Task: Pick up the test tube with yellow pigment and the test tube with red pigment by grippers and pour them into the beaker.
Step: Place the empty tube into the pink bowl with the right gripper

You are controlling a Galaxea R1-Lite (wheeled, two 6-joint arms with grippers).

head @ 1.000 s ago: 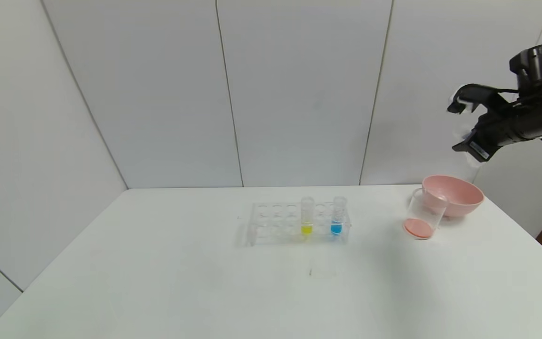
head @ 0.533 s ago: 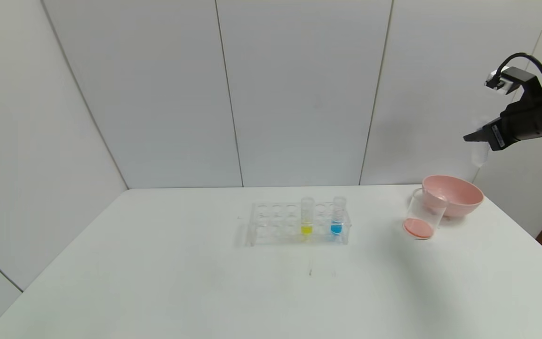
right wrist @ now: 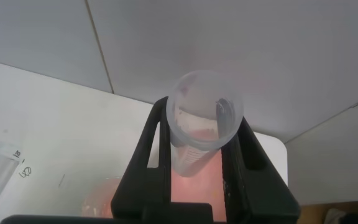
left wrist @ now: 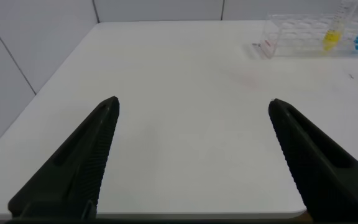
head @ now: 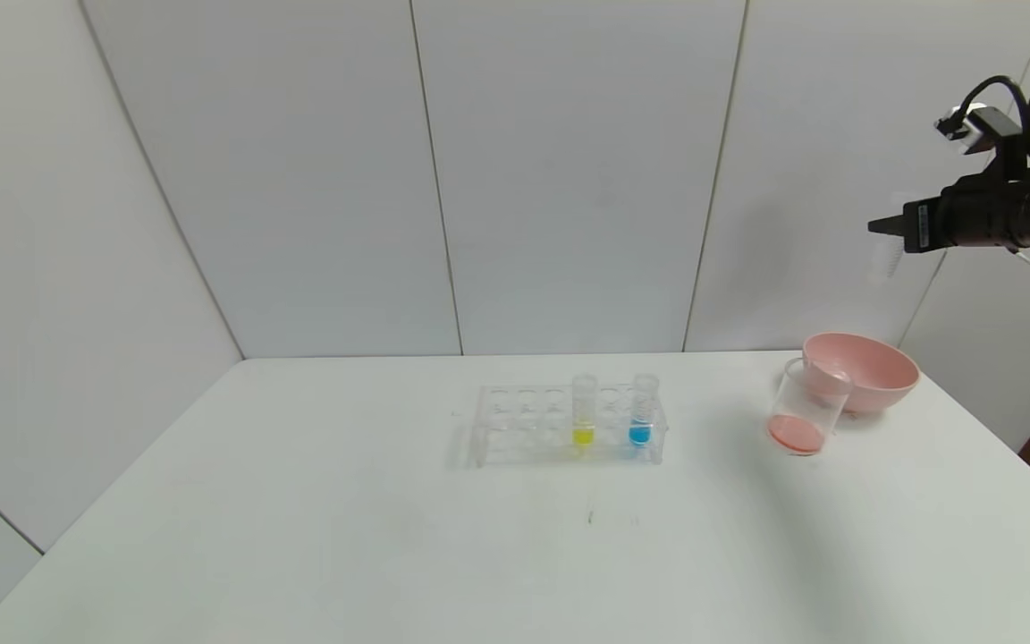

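Observation:
Next, I release the empty test tube from my right gripper inside the pink bowl, leaning point(head: 835, 361) point(right wrist: 190, 158) against the bowl's far rim. The tube is now high over the pink bowl.
My right gripper point(head: 882, 226) is high above the table's far right, level, over the pink bowl. It is shut on the test tube with red pigment point(right wrist: 194, 149), which faintly shows in the head view point(head: 882, 259). The tube looks nearly empty, open mouth toward the wrist camera. The beaker point(head: 803, 411) stands beside the bowl with red-pink liquid in its base. The test tube with yellow pigment point(head: 583, 413) stands upright in the clear rack point(head: 524, 425), also in the left wrist view point(left wrist: 332, 37). My left gripper point(left wrist: 194, 104) is open and empty over the table's near left part.
A blue-liquid tube point(head: 641, 413) stands in the rack to the right of the yellow one. The pink bowl point(head: 873, 362) touches the beaker at the far right. The table's right edge point(head: 1016, 447) is close to the bowl.
My right gripper has turned from tilted downward to level and has risen a little with the tube. The beaker, rack and tubes have not moved.

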